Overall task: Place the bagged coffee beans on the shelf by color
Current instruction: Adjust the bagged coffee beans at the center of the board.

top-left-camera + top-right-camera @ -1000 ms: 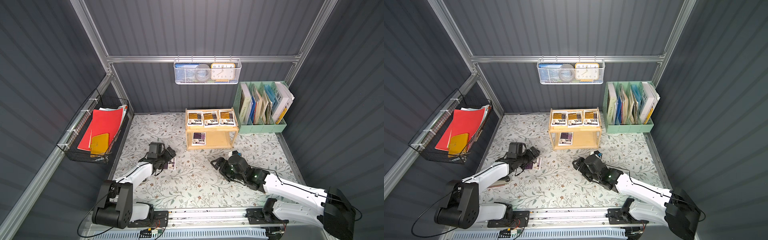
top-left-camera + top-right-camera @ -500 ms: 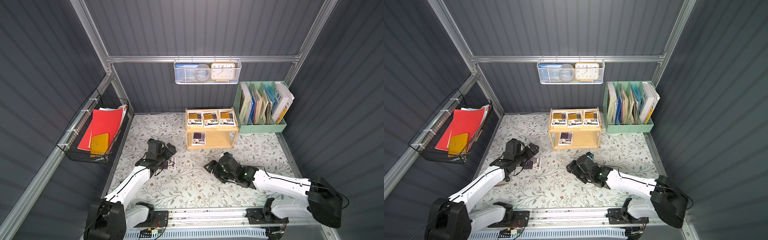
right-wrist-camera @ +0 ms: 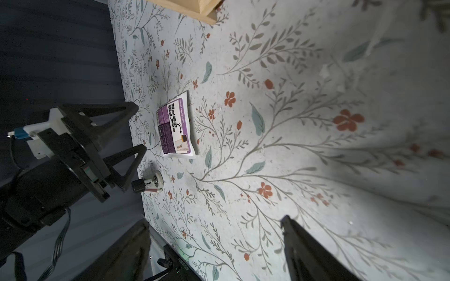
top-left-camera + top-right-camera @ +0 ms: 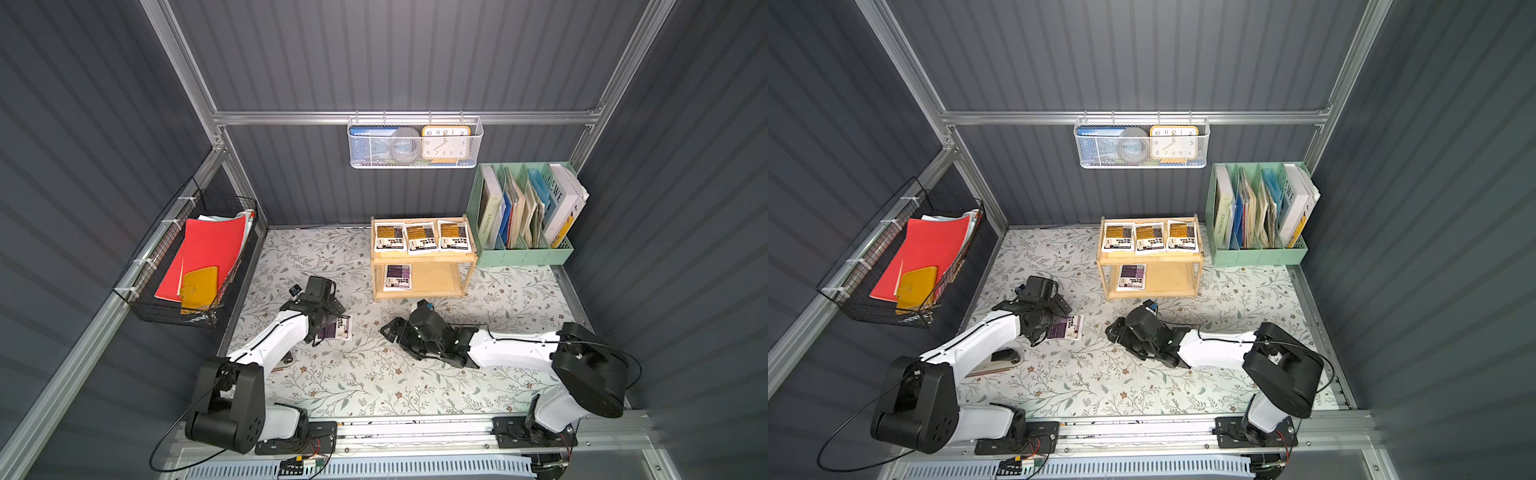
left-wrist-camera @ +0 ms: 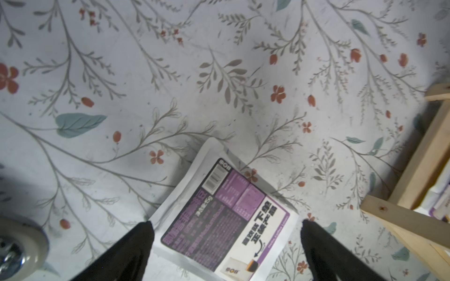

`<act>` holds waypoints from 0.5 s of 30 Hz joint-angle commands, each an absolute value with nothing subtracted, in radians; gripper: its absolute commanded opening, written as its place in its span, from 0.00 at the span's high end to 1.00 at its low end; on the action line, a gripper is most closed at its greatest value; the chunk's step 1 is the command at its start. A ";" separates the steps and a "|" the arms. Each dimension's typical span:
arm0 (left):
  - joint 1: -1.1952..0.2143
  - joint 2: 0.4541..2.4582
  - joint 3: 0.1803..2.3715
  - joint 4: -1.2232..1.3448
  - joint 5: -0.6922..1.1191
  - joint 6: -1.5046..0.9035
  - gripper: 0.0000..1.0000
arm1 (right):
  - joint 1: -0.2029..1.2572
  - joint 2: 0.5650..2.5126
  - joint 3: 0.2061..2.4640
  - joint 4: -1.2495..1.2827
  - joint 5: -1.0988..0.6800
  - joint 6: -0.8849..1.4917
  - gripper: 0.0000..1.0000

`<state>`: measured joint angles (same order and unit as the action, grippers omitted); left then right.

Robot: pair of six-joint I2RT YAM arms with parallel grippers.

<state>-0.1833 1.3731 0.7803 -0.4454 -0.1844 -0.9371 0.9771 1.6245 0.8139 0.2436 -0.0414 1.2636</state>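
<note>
The purple bag (image 4: 349, 328) (image 3: 191, 133) still lies flat on the table below my open left gripper, so my left gripper needs to slide it over toward my right gripper next, before my right gripper closes on it.
A purple bag of coffee beans (image 4: 337, 328) (image 4: 1068, 327) lies flat on the floral table. My left gripper (image 4: 326, 321) (image 5: 225, 227) hovers over it, open, one black finger on each side of the bag (image 5: 226, 219); the right wrist view shows the same bag (image 3: 175, 129) beside that gripper (image 3: 138, 127). Three yellow-orange bags (image 4: 422, 237) lie in a row on the top tier of the wooden shelf (image 4: 424, 259) (image 4: 1150, 258). Another purple bag (image 4: 398, 277) sits on the lower tier. My right gripper (image 4: 388, 330) (image 3: 214, 222) is open and holds nothing, low over the table's middle.
A mint file organizer (image 4: 523, 249) with books stands right of the shelf. A white wire basket (image 4: 413, 162) with a clock hangs on the back wall, and a black wire basket (image 4: 137, 299) with red folders hangs at the left. A stapler lies by the left arm.
My right gripper has moved left, across the shelf's front toward the purple bag on the table. The left gripper has stayed over the purple bag on the table.
</note>
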 commanded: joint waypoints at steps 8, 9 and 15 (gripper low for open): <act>-0.179 1.396 0.698 -0.387 -0.145 -1.035 0.00 | 0.982 1.713 0.860 0.393 -0.081 1.299 0.13; -0.179 1.396 0.690 -0.371 -0.144 -1.028 0.00 | 0.982 1.708 0.852 0.396 -0.080 1.303 0.13; -0.181 1.427 0.670 -0.312 -0.089 -0.925 0.00 | 0.979 1.666 0.787 0.406 -0.051 1.319 0.13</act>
